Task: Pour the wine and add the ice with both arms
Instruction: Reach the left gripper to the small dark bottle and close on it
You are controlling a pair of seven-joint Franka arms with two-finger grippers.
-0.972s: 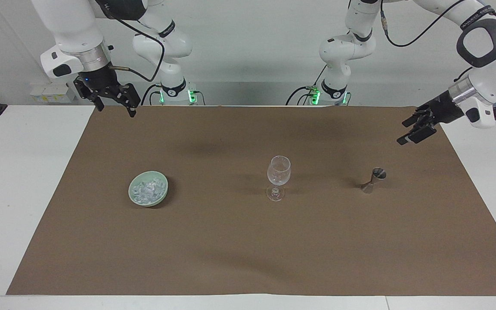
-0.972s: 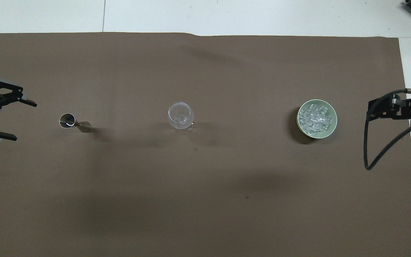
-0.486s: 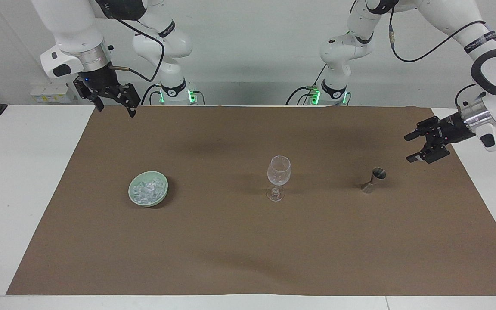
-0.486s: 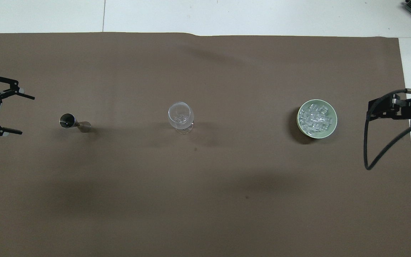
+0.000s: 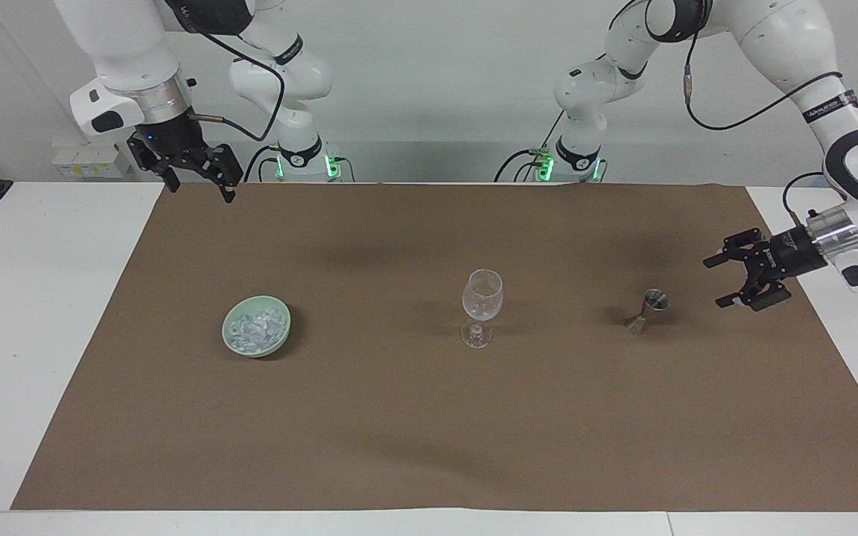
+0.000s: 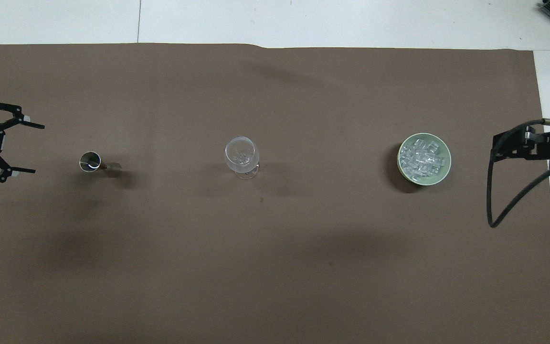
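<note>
The metal jigger's narrow middle point(image 6: 103, 166), just below its open upper cup, is the next spot my left gripper should go to and close on.
A clear wine glass point(image 5: 482, 294) point(image 6: 241, 153) stands upright mid-mat; glints show in its bowl and I cannot tell what they are. Toward the left arm's end stands a small metal jigger point(image 5: 649, 310) point(image 6: 94, 162). My left gripper point(image 5: 713, 283) point(image 6: 38, 148) hovers well above and beside it, open, pointing at it, a short gap away. Ice point(image 5: 254, 327) point(image 6: 423, 157) is heaped in a pale green bowl point(image 5: 225, 329) point(image 6: 447, 167) toward the right arm's end. My right gripper point(image 5: 202, 192) waits open, high over the mat's side edge by the bowl. No wine shows.
A brown mat point(image 5: 429, 432) covers most of the white table point(image 5: 42, 313). The right arm's black wrist and a looping cable point(image 6: 504, 200) hang over the mat's edge beside the bowl. Glass, jigger and bowl stand in one row, well apart.
The left gripper has come down and swung in toward the jigger, ending still well above it. The right arm, glass, jigger and bowl have not moved.
</note>
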